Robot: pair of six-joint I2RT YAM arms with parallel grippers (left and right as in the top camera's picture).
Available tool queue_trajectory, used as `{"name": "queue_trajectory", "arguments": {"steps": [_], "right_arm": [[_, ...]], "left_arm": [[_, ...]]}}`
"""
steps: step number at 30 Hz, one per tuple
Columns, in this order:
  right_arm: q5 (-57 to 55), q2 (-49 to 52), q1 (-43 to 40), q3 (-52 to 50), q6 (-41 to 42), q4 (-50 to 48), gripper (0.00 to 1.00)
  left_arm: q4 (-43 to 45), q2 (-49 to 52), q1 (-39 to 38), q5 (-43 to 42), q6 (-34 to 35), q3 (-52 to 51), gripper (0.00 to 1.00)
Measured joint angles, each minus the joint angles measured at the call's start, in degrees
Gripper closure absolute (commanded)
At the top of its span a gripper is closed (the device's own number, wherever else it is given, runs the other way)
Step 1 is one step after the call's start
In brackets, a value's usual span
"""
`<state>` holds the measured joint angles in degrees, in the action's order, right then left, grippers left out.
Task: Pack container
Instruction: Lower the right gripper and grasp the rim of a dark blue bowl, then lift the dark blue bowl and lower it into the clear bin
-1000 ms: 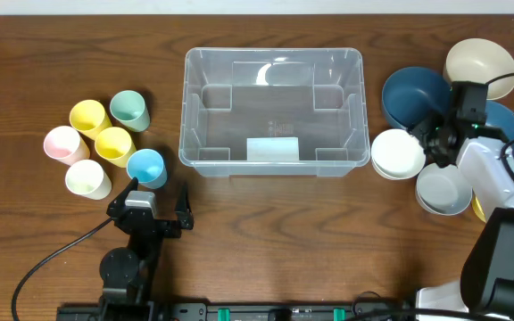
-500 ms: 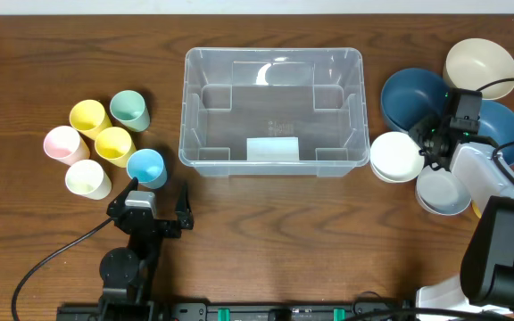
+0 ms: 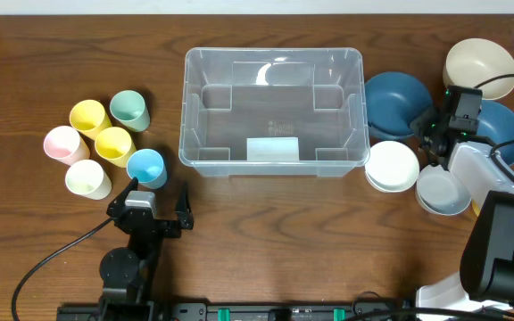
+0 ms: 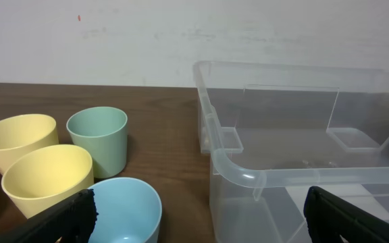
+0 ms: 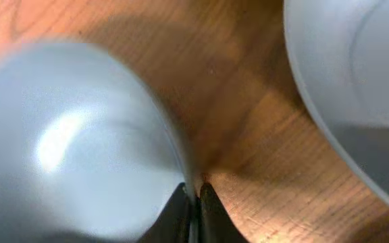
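Next, my right gripper lets go of the dark blue bowl on the clear container's bottom, just past the white label (image 3: 304, 108).
The clear container (image 3: 273, 54) stands empty mid-table; its near corner (image 4: 248, 177) fills the right of the left wrist view. My right gripper (image 3: 425, 148) is shut on the rim of a dark blue bowl, right of the container. In the right wrist view the gripper (image 5: 196, 196) pinches that thin rim, the dark blue bowl (image 5: 66, 148) spreading left. My left gripper (image 3: 157, 193) rests open near the front edge, just in front of a blue cup (image 3: 145, 166). Its gripper (image 4: 198, 223) holds nothing, the blue cup (image 4: 123, 209) by its left finger.
Yellow (image 3: 87, 114), green (image 3: 129, 109), pink (image 3: 61, 143), yellow (image 3: 112, 143) and cream (image 3: 87, 178) cups cluster at the left. A dark blue bowl (image 3: 398, 102), a cream bowl (image 3: 478, 64), a blue bowl (image 3: 505, 125) and a pale grey bowl (image 3: 443, 191) crowd the right.
My right gripper has closed on the dark blue bowl's rim, and the white bowl has shifted left and toward the front. The dark blue bowl slid left. The left arm is still.
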<state>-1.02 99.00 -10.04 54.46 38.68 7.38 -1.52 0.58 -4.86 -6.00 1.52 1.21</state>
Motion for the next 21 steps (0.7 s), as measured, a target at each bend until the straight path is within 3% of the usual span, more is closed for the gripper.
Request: {"name": "queue_trajectory", "arguments": {"steps": [10, 21], "right_arm": [[-0.1, -2.4, -1.2, 0.2, -2.6, 2.3, 0.99], [1.3, -24.3, -3.5, 9.9, -7.7, 13.0, 0.98]], "left_arm": [[0.0, 0.0, 0.0, 0.0, 0.0, 0.0, 0.02], [0.0, 0.0, 0.0, 0.0, 0.0, 0.0, 0.02]]}}
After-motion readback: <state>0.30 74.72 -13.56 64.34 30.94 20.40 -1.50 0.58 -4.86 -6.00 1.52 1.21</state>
